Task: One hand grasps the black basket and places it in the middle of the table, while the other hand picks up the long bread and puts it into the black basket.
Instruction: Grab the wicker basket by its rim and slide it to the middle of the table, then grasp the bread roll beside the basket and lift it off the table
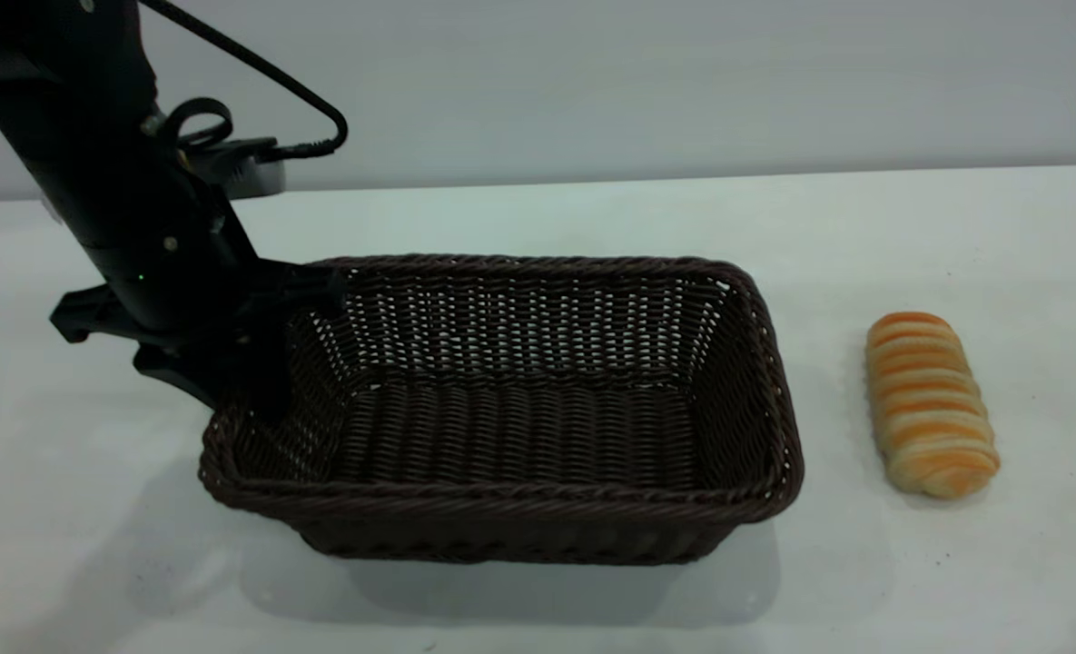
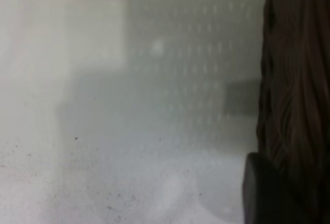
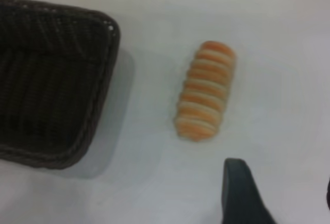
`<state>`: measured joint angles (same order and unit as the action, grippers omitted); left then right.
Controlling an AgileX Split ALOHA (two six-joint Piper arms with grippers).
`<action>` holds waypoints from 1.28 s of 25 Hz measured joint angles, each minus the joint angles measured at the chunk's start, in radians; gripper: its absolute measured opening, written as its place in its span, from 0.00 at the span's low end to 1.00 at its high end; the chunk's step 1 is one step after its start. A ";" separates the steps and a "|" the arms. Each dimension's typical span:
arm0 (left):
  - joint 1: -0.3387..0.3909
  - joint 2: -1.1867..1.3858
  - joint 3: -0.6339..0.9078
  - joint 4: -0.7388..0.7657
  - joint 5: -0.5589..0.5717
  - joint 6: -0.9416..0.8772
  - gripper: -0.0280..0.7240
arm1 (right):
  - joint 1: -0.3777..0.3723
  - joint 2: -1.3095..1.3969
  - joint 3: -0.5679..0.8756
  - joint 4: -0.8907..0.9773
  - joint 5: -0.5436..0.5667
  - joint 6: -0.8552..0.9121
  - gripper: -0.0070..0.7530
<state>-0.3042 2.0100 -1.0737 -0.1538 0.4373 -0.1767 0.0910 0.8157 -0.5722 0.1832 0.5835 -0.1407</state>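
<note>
My right gripper is to go to the long bread next and close across its middle part (image 1: pixel 929 421) (image 3: pixel 202 100), slightly toward the end nearest the table's front.
The black basket (image 1: pixel 510 522) stands on the table (image 1: pixel 538 218) near the middle, open and with nothing in it. My left gripper (image 1: pixel 261 363) is at its left end, with its fingers on either side of the rim and wall, shut on it. In the left wrist view the basket wall (image 2: pixel 294 80) fills one side beside one finger (image 2: pixel 258 193). The long bread (image 1: pixel 930 404) lies on the table right of the basket. In the right wrist view the bread (image 3: pixel 205 98) lies ahead of my open, empty right gripper (image 3: pixel 283 198), which hovers above the table; the basket corner (image 3: pixel 77 80) also shows.
The left arm and its cable (image 1: pixel 256 68) rise at the upper left. Bare tabletop (image 1: pixel 1028 563) surrounds the bread. The right arm is out of the exterior view.
</note>
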 joint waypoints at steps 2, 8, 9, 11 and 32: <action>0.000 0.000 0.000 -0.019 -0.002 0.000 0.60 | 0.000 0.061 0.000 0.060 -0.038 -0.058 0.55; 0.000 -0.028 0.000 -0.029 0.012 0.003 0.84 | 0.000 0.253 -0.001 0.258 -0.179 -0.236 0.70; 0.000 -0.040 0.000 -0.029 0.015 0.006 0.84 | 0.000 0.288 -0.001 0.291 -0.200 -0.257 0.72; 0.000 -0.067 0.000 -0.025 0.027 0.018 0.83 | 0.000 0.355 -0.003 0.346 -0.235 -0.292 0.75; 0.000 -0.395 0.000 0.042 0.093 0.034 0.76 | 0.070 1.144 -0.226 0.828 -0.486 -0.780 0.76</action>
<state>-0.3042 1.6148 -1.0737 -0.1117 0.5303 -0.1432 0.1611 1.9596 -0.7984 1.0112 0.0970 -0.9210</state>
